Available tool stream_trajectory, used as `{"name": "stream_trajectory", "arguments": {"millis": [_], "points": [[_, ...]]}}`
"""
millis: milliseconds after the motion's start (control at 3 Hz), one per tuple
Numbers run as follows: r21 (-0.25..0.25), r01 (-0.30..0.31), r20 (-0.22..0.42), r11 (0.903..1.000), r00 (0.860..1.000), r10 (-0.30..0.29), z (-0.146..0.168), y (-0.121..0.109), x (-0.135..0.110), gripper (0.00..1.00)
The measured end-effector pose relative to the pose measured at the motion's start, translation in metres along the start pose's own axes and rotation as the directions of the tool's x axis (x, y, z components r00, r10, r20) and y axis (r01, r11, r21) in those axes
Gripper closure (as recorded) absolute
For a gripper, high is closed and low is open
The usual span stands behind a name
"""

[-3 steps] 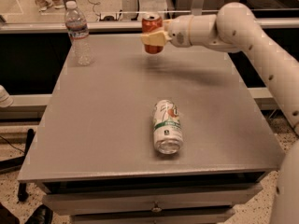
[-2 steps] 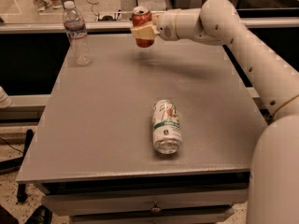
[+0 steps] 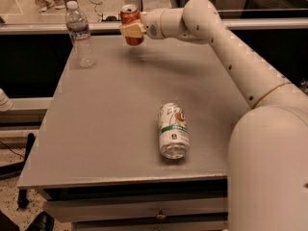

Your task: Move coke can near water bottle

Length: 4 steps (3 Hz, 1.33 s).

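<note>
My gripper needs to set the coke can down upright and release it on the grey table (image 3: 110, 60) close beside the base of the water bottle. The can is now held above the table's far part.
The coke can (image 3: 130, 19), red with a silver top, is held upright in the air over the far part of the grey table (image 3: 110, 109). My gripper (image 3: 133, 30) is shut on the coke can from its right side, at the end of the white arm reaching in from the right. The water bottle (image 3: 79, 34), clear with a white cap and dark label band, stands upright at the table's far left corner, a short way left of the can.
A white and green can (image 3: 173, 130) lies on its side near the table's front middle. The white arm (image 3: 231, 57) crosses the table's right side. A black barrier and a floor with people's feet lie beyond the far edge.
My gripper has carried the coke can leftward along the far side of the table, closer to the water bottle. The bottle and the lying can have not moved.
</note>
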State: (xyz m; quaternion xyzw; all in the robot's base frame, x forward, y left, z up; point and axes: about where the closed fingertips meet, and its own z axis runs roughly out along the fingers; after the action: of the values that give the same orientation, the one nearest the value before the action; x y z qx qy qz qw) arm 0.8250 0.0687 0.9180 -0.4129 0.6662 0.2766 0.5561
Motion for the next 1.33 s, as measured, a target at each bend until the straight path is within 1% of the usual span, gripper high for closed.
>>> {"name": "stream_trajectory", "arguments": {"millis": [333, 667, 1000, 1333], "points": [[-0.037, -0.018, 0.001, 0.9991, 1.000, 0.019, 0.021, 0.020, 0.002, 1.00], [-0.099, -0.037, -0.006, 0.9944, 0.999, 0.036, 0.040, 0.045, 0.008, 1.00], [-0.151, -0.053, -0.003, 0.9872, 0.999, 0.053, 0.054, 0.066, 0.011, 1.00], [-0.183, -0.067, 0.001, 0.9807, 0.998, 0.068, 0.059, 0.080, 0.013, 1.00]]}}
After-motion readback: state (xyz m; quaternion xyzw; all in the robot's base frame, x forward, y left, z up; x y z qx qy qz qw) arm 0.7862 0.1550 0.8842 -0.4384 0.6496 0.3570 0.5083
